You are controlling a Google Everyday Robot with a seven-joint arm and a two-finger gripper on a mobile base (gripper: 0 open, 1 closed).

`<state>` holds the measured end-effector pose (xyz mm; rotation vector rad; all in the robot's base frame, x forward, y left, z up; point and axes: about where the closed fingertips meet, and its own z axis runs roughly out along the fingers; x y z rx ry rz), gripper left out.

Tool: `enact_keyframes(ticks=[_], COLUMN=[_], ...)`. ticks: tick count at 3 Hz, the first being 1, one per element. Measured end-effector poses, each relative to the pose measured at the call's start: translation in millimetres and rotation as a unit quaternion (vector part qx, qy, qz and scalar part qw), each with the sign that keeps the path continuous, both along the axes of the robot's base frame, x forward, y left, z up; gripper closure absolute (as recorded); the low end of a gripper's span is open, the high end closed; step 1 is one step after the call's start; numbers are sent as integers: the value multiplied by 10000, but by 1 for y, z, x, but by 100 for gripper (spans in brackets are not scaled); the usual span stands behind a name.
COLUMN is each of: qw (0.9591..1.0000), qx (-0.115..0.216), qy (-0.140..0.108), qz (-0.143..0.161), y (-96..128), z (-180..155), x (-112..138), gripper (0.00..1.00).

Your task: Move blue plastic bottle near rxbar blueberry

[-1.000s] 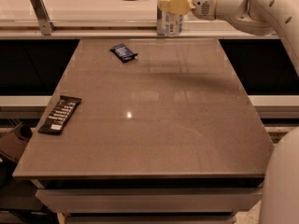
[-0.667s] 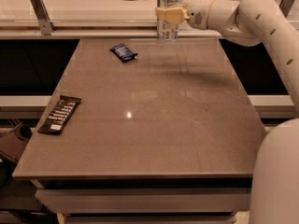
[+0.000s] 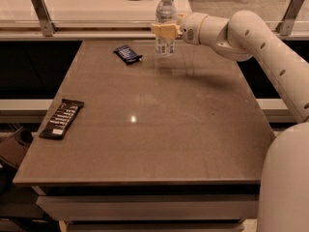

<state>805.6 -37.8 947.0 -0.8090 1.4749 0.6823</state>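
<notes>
The robot's gripper needs to let go of the blue plastic bottle on the table (image 3: 157, 64), beside the rxbar blueberry and toward the robot's white arm.
The blue plastic bottle (image 3: 165, 19) stands upright, white cap on top, at the far edge of the table, a little right of the rxbar blueberry. My gripper (image 3: 165, 31) reaches in from the right and is shut on the bottle around its middle. The bottle's base sits at or just above the tabletop; I cannot tell which. The rxbar blueberry (image 3: 127, 54) is a small dark blue wrapper lying flat on the far left part of the table, about a hand's width left of the bottle.
A longer black bar wrapper with white text (image 3: 62, 118) lies near the table's left edge. The brown table (image 3: 159, 124) spreads toward me. My white arm (image 3: 260, 47) crosses the far right. A metal bracket (image 3: 41, 13) stands behind the far left corner.
My gripper has carried the bottle leftward along the far edge and slightly lower, closer to the rxbar blueberry. The arm has stretched further left. The two wrappers have not moved.
</notes>
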Motion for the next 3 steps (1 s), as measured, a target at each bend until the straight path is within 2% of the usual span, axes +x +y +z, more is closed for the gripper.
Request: enact_keyframes(ticks=[2,3], qw=[9992,9987], qx=[-294,-316], qy=[136,212], qz=[-239,-333], y=[17,21], z=[-23,-35], x=[4,5], gripper=[100,100])
